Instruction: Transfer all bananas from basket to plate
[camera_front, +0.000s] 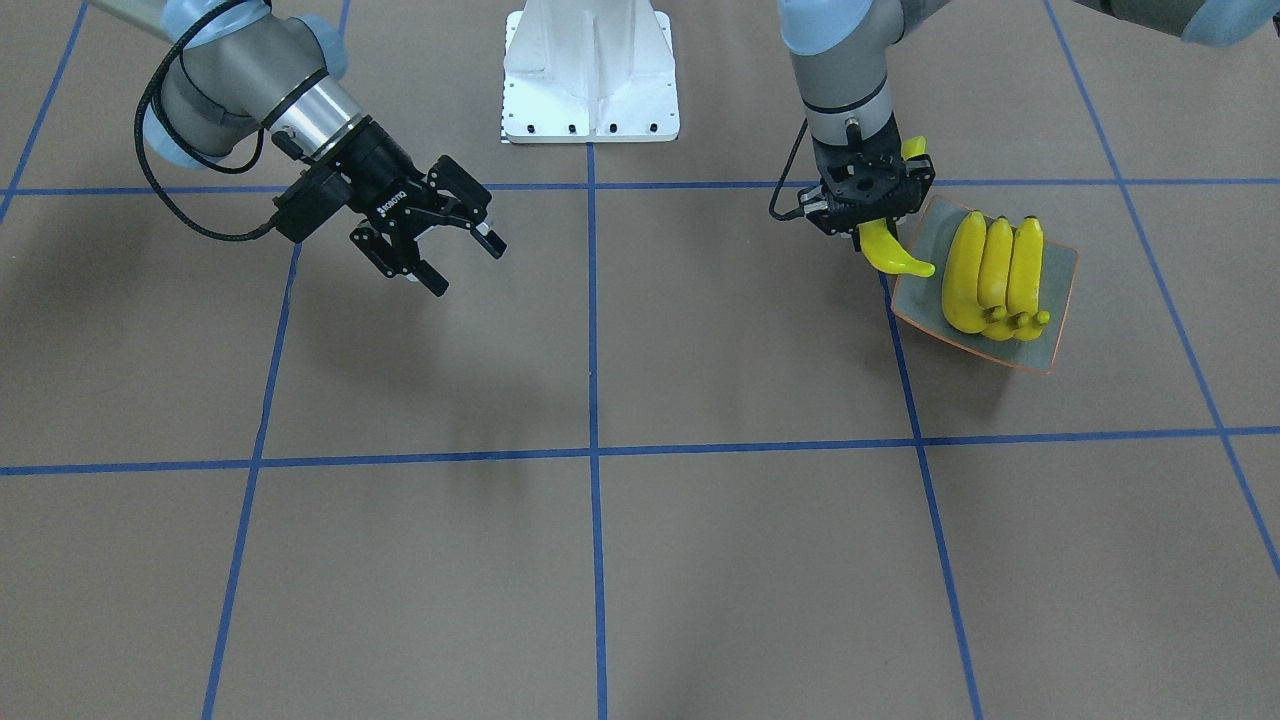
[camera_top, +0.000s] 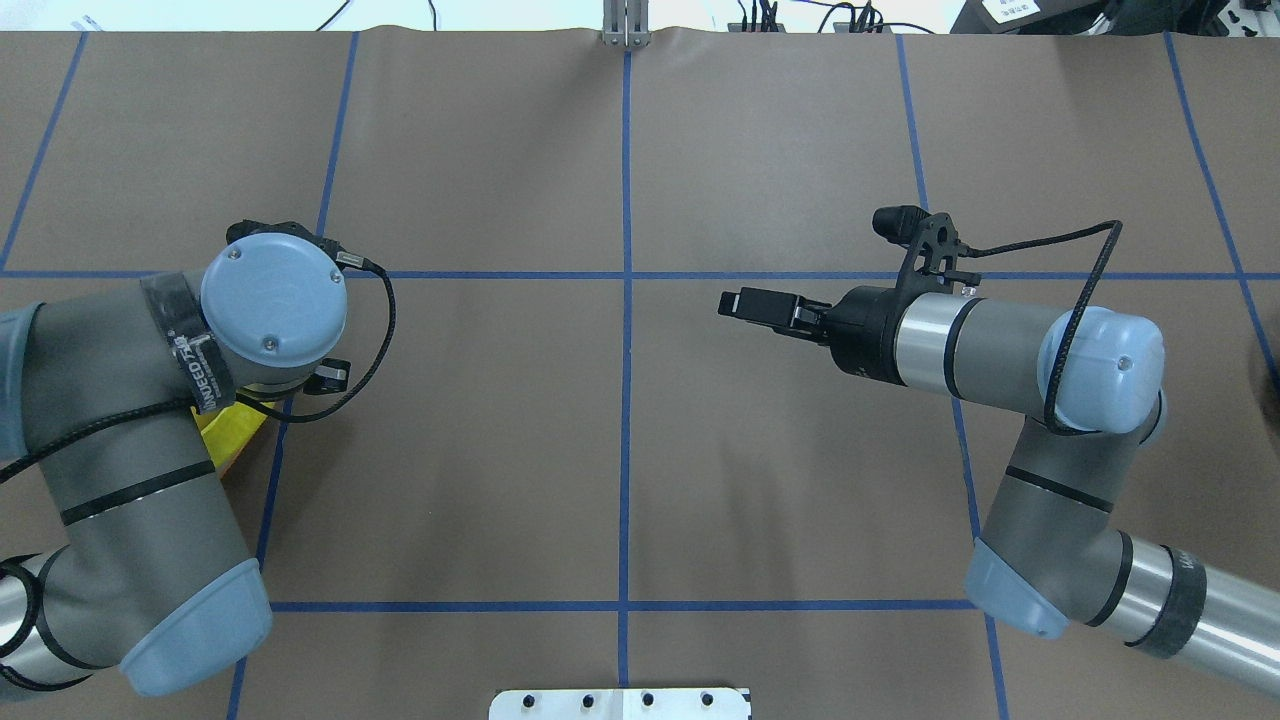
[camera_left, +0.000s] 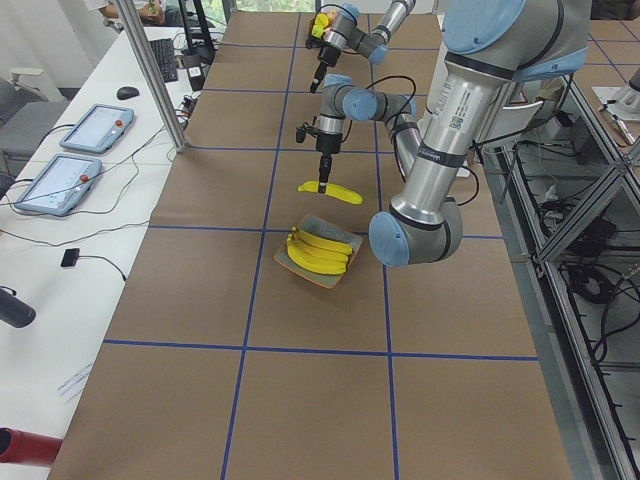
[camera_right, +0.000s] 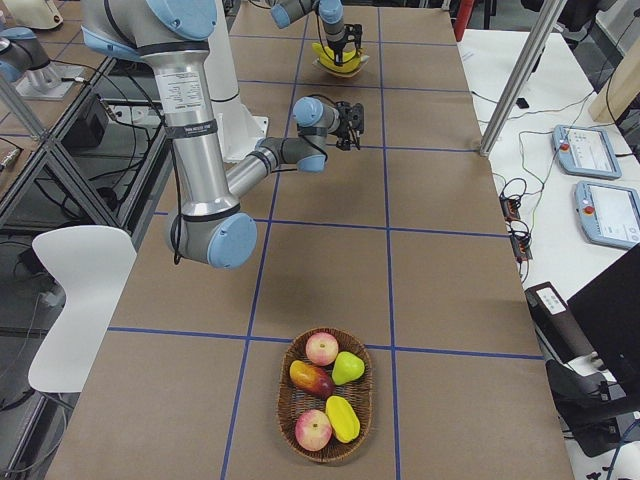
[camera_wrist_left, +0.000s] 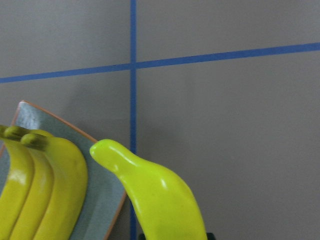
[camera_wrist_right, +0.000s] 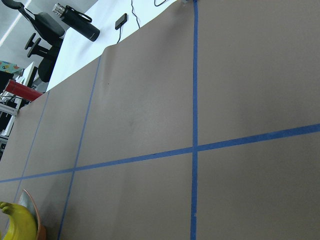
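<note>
I should use my left gripper to release the yellow banana, now just above the plate's rim, on top of the plate's outer banana (camera_front: 961, 250) (camera_wrist_left: 57, 207) nearest the white robot base.
My left gripper (camera_front: 878, 232) is shut on a yellow banana (camera_front: 893, 255) and holds it just above the robot-side edge of the grey-blue plate (camera_front: 1058, 275). Three bananas (camera_front: 995, 275) lie side by side on the plate. In the left wrist view the held banana (camera_wrist_left: 160, 195) hangs over the plate's rim (camera_wrist_left: 102, 197), beside the three bananas (camera_wrist_left: 40, 185). My right gripper (camera_front: 467, 267) is open and empty, held above the table far from the plate. In the overhead view my left arm hides the plate.
A wicker basket (camera_right: 290, 405) at the table's end on my right holds apples and other fruit; no banana shows in it. The white robot base (camera_front: 590, 80) stands at the table's middle. Blue tape lines cross the brown table.
</note>
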